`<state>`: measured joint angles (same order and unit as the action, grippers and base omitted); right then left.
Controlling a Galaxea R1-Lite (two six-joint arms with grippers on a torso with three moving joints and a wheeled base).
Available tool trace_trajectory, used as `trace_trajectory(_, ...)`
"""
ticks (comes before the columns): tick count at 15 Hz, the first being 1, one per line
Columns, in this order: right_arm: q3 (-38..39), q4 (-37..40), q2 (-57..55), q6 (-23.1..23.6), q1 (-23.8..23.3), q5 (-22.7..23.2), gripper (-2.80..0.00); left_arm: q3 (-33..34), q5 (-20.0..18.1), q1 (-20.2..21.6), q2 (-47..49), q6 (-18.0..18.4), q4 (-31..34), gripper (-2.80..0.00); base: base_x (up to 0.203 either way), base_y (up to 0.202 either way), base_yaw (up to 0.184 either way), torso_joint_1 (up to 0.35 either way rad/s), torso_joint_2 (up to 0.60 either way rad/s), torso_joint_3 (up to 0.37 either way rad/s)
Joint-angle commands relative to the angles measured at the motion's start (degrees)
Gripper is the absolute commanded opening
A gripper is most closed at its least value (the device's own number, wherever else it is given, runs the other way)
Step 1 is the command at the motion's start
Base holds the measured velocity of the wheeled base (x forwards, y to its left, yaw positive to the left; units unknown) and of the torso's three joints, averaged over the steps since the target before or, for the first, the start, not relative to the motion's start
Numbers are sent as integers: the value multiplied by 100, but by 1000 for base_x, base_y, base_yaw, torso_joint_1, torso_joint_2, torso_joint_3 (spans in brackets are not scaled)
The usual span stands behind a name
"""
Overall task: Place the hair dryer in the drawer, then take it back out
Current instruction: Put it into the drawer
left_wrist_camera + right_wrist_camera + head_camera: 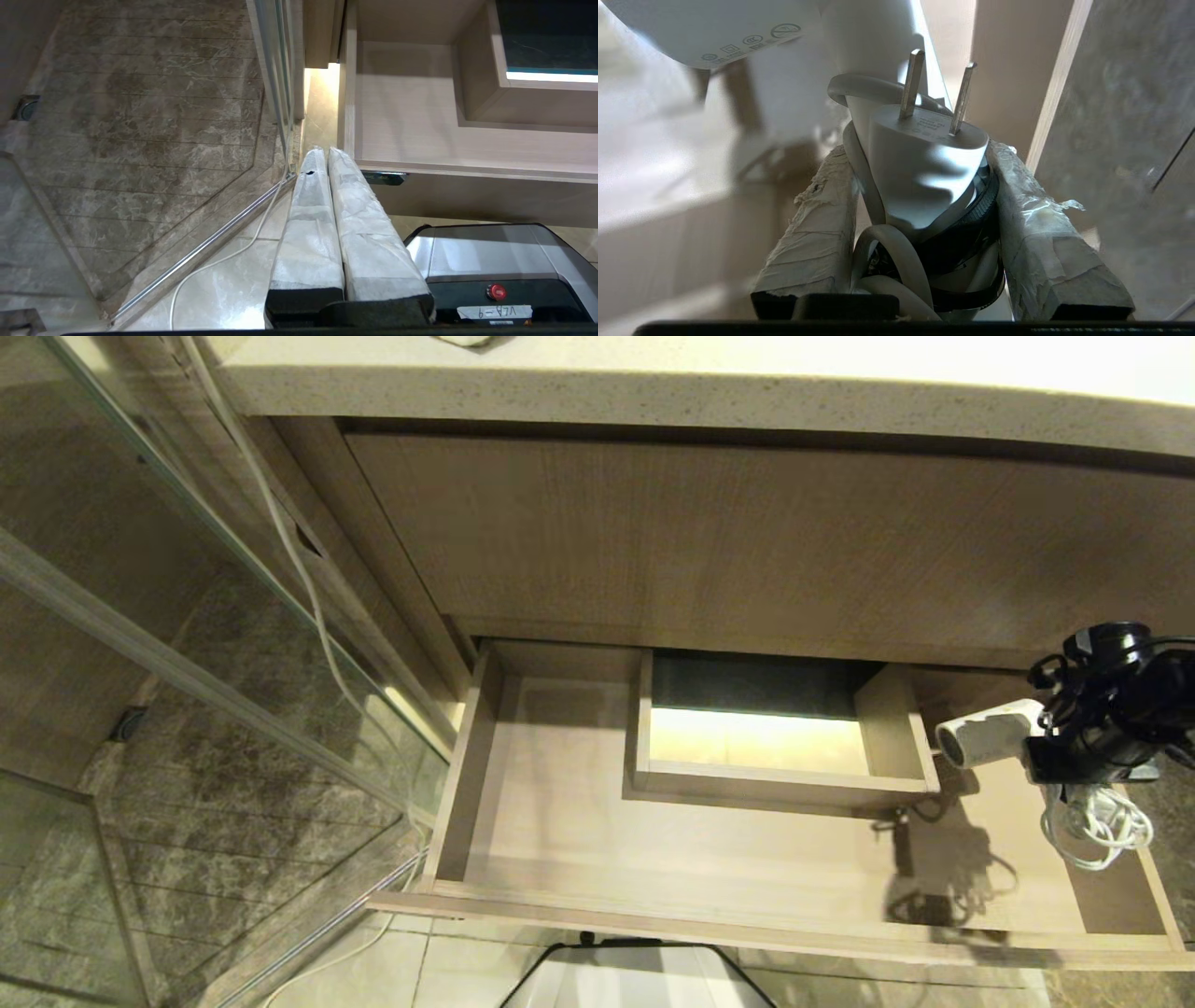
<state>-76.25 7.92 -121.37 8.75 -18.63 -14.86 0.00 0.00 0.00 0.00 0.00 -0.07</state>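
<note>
Next, my right gripper sets the hair dryer down on the drawer's bottom beside the boxed notch [972,766] and lets go of it there.
The drawer [653,919] stands pulled out under the vanity, its light wood floor bare, with a boxed notch [775,784] at the back. Over its right end my right gripper [1060,756] hangs, shut on the white hair dryer [990,733], whose barrel points left. Its coiled cord [1092,821] dangles below. The right wrist view shows the taped fingers [817,233] clamping the handle with wound cord and plug [924,154], the barrel [714,28] beyond. My left gripper [322,151] is shut on nothing, parked above the floor by the drawer's [420,121] left front corner.
A taller wood-grain panel [747,541] and a speckled countertop [653,383] rise behind the drawer. A glass shower partition [187,616] stands at the left, with a white cable [210,261] along its floor rail. My base [635,975] sits below the drawer front.
</note>
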Motion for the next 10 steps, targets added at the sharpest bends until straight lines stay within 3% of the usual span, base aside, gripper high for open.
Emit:
trace_trajectory(1, -431, -202, -638, 22, -32, -73, -280, 0, 0, 0, -9, 0, -1, -280, 0, 0, 0, 0, 0, 0)
trace_trajectory(10, -1215, -429, -1477, 124, -141, -87, -280, 9, 0, 0, -9, 0, -1, -280, 0, 0, 0, 0, 0, 0)
